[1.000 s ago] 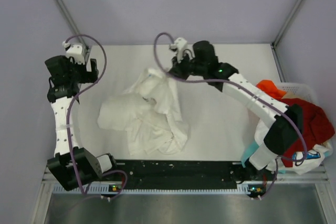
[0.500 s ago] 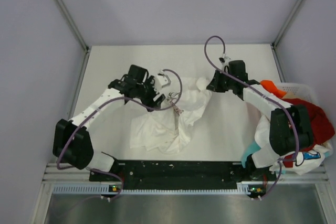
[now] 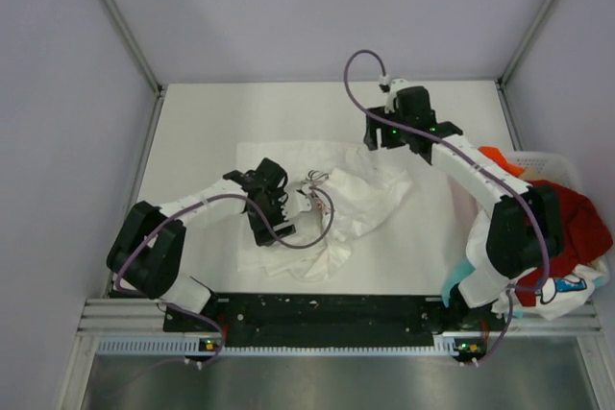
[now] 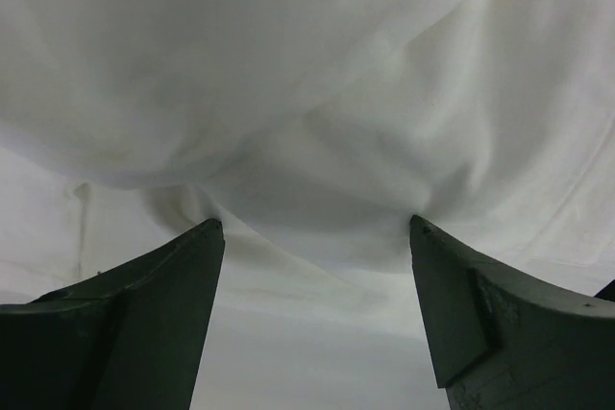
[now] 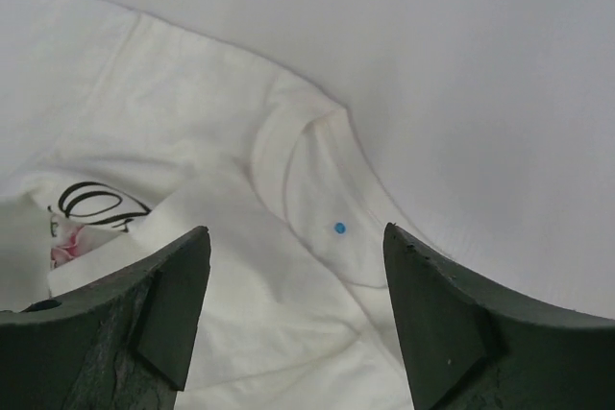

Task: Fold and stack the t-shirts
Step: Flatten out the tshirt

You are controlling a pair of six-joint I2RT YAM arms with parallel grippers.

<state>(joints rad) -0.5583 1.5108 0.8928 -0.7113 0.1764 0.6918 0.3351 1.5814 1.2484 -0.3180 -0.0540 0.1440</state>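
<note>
My right gripper is going to close on the upper fold [image 3: 351,179] [image 5: 265,276] of the white t-shirt, between the floral print and the blue dot on the collar.
A white t-shirt [image 3: 360,194] with a pink floral print [image 3: 312,182] lies crumpled and partly spread in the middle of the table. My left gripper [image 3: 272,229] is down on its left part. In the left wrist view it [image 4: 316,222] stands open, its fingertips [image 4: 207,237] against a bulging fold of white cloth [image 4: 317,93]. My right gripper [image 3: 372,139] hovers at the shirt's far right edge. It [image 5: 295,229] is open above the collar [image 5: 317,189], which carries a small blue dot, and holds nothing. More t-shirts fill the basket: red [image 3: 579,220], orange [image 3: 495,157], teal [image 3: 459,277].
A white lattice basket [image 3: 565,164] stands at the right edge of the table, beside the right arm's base, heaped with cloth that hangs over its rim. Grey walls and metal rails bound the table [image 3: 211,117] at back and sides. A black rail [image 3: 327,312] runs along the near edge.
The right gripper has opened and let go of the shirt, drawing back toward the far side. The left arm swung in from the far left and came down on the shirt, which now lies wider.
</note>
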